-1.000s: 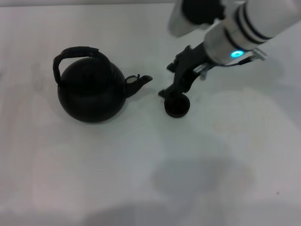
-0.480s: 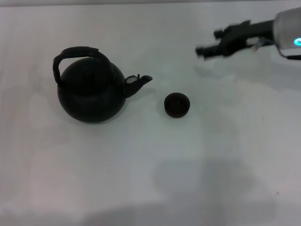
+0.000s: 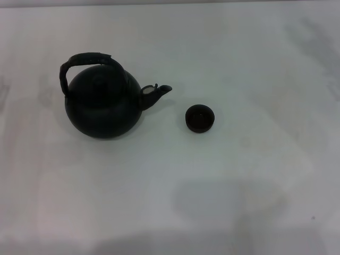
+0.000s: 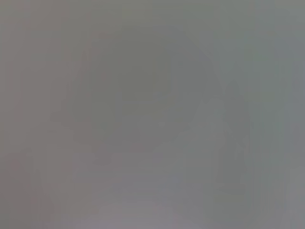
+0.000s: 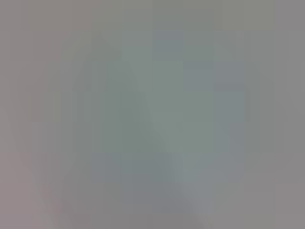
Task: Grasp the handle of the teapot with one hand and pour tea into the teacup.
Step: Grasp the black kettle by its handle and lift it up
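The left gripper needs to close on the upright end of the teapot's handle (image 3: 63, 80), on the side across from the spout.
The matte-black teapot (image 3: 103, 106) stands upright at the left of the white table, its short spout (image 3: 158, 94) pointing right. Its dark arched handle (image 3: 85, 61) curves over the top. The tiny dark teacup (image 3: 200, 118) sits upright on the table just right of the spout, a small gap between them. Neither gripper shows in the head view. Both wrist views show only a plain grey blur with no object in them.
The white table (image 3: 239, 186) fills the head view. A faint shadow lies on it at the front right.
My right arm, which was at the teacup a second ago, has pulled away up and to the right and left the head view. The teapot and teacup have not moved.
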Motion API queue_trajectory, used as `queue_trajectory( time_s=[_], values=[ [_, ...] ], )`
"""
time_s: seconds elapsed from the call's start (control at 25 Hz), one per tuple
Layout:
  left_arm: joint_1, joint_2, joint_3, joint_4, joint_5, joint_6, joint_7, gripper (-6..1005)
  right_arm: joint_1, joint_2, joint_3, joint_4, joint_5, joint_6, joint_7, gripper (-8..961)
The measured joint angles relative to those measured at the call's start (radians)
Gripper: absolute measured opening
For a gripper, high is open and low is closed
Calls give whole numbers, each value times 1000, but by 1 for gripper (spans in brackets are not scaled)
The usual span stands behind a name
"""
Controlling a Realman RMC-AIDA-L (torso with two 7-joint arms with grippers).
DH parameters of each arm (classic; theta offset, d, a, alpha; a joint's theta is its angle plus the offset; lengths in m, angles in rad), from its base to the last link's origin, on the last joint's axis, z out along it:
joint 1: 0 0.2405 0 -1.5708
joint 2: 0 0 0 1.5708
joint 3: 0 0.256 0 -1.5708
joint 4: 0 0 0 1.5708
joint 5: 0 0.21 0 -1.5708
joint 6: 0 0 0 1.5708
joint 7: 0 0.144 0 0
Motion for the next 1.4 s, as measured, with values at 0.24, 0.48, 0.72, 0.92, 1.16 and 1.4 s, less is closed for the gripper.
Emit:
queue_trajectory(
  time_s=[0.24,0.48,0.72,0.92,1.16,1.4],
  values=[
    [11,1,38,1,28,18,-1,871,3,6,24,171,220,-86,-253,825],
    [37,2,65,0,51,47,-5,872,25,15,21,201,230,-4,-544,825],
    [96,-1,110,-2,73,93,-36,872,93,16,21,239,234,136,-614,824],
    [117,-1,194,-21,74,103,-37,872,114,14,27,232,236,208,-623,824],
    [130,0,272,-28,82,138,-35,873,118,12,28,232,270,229,-624,824],
    [109,2,382,-18,83,169,-37,873,116,11,28,232,284,242,-624,825]
  ],
)
